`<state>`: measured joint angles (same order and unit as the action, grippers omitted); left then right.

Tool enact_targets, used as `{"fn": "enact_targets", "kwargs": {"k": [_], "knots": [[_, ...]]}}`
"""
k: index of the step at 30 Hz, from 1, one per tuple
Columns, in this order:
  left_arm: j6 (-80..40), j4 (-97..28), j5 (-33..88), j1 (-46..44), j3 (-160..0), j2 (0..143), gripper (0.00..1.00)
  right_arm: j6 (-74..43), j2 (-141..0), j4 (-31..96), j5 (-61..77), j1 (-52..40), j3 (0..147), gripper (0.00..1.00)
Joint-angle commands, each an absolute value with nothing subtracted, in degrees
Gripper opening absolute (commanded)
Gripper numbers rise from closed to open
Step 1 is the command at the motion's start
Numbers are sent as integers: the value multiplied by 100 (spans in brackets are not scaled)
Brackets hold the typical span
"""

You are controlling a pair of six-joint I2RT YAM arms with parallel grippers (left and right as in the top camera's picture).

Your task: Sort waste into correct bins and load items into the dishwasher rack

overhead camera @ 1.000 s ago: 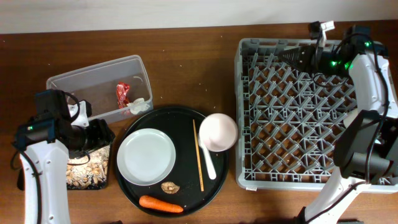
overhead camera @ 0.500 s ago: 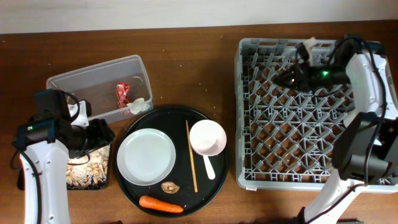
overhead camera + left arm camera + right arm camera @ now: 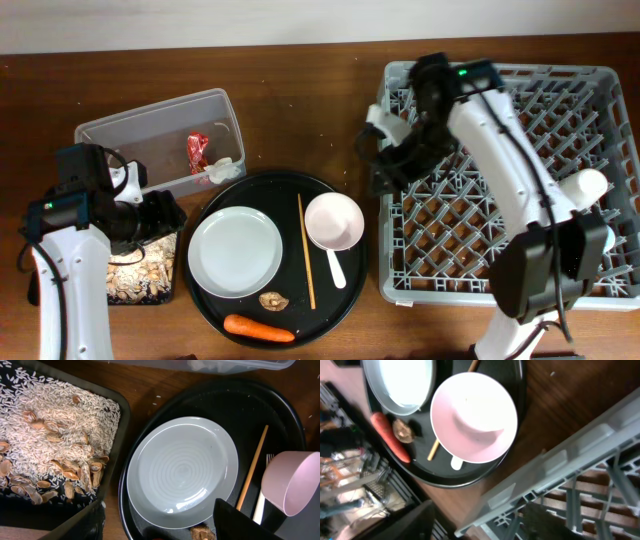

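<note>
I move my right gripper to the pink bowl next and close it on the bowl's rim (image 3: pixel 360 209) (image 3: pixel 516 418), at the side nearest the grey rack.
My left gripper (image 3: pixel 152 222) hangs open over the black tray (image 3: pixel 120 285) of beige scraps, beside the white plate (image 3: pixel 182 470); nothing is held. Open and empty too, my right gripper (image 3: pixel 385 165) is at the left rim of the grey rack (image 3: pixel 500 270). The pink bowl (image 3: pixel 472 417) lies over the white fork (image 3: pixel 338 270), next to the wooden stick (image 3: pixel 305 250). A carrot (image 3: pixel 258 328) and a brown lump (image 3: pixel 272 299) lie in front of the plate. The clear tub (image 3: pixel 120 130) holds a red wrapper (image 3: pixel 197 150) and white paper (image 3: pixel 220 168).
Plate, bowl, stick, fork, carrot and lump all rest on a big round black tray (image 3: pixel 350 290) between the bins and the rack. A white rounded thing (image 3: pixel 590 185) sits at the rack's right side, beside the right arm. Bare wood lies behind the round tray.
My right arm has swung from the rack's far right corner to its left rim, and its jaws have opened. The bowl and stick sit slightly further left. The left arm has stayed put.
</note>
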<state>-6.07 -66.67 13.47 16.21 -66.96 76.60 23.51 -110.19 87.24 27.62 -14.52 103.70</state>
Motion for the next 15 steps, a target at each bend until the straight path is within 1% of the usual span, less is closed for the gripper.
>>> {"fn": "enact_targets", "kwargs": {"k": [1,7,9,15], "knots": [[-622,-6667,1415,1640,-6657,7616,69,1704,-11002,8530,2060,-1828,10396,64],[-622,-6672,1415,1640,-6657,7616,69,1680,-11037,7708,1699,-2193,9668,64],[-622,-6672,1415,1640,-6657,7616,69,1680,-11041,7155,1632,-2290,9157,63],[-624,-6674,1417,1640,-6657,7616,69,1680,-11041,6154,1619,-2401,8237,61]]}}
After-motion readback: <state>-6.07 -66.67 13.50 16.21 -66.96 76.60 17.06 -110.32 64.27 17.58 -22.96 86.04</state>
